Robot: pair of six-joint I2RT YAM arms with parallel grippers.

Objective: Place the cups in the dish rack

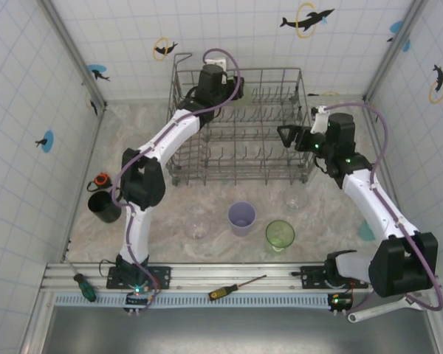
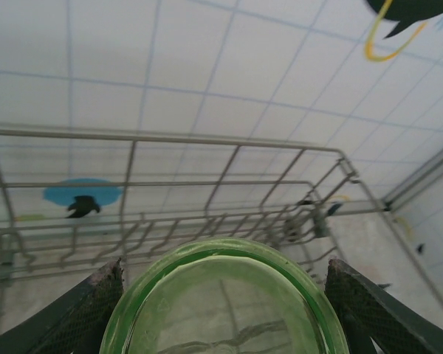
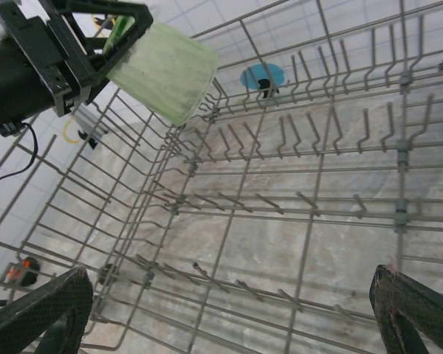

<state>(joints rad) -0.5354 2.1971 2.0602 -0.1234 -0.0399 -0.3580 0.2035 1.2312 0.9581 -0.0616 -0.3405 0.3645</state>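
Observation:
Next, I release the pale green cup from my left gripper just in front of the dish rack's rear row of pegs (image 1: 234, 113).
A pale green cup (image 2: 225, 302) fills the bottom of the left wrist view, with my left gripper (image 2: 225, 295) shut on it. The right wrist view shows that cup (image 3: 162, 70) tilted above the back left of the dish rack (image 3: 280, 199). In the top view the left gripper (image 1: 235, 94) hangs over the far side of the dish rack (image 1: 240, 158). My right gripper (image 1: 284, 136) stands open at the rack's right wall, its fingers (image 3: 413, 310) wide apart with nothing between them. On the table in front stand a lavender cup (image 1: 241, 218), a green cup (image 1: 280, 236), two clear cups (image 1: 196, 227) (image 1: 295, 200) and a black mug (image 1: 103, 206).
A teal cup (image 1: 365, 232) is half hidden behind the right arm. An orange object (image 1: 101, 179) lies by the black mug. Two screwdrivers (image 1: 236, 287) (image 1: 83, 284) rest on the rail at the near edge. Tiled walls close in on both sides and the back.

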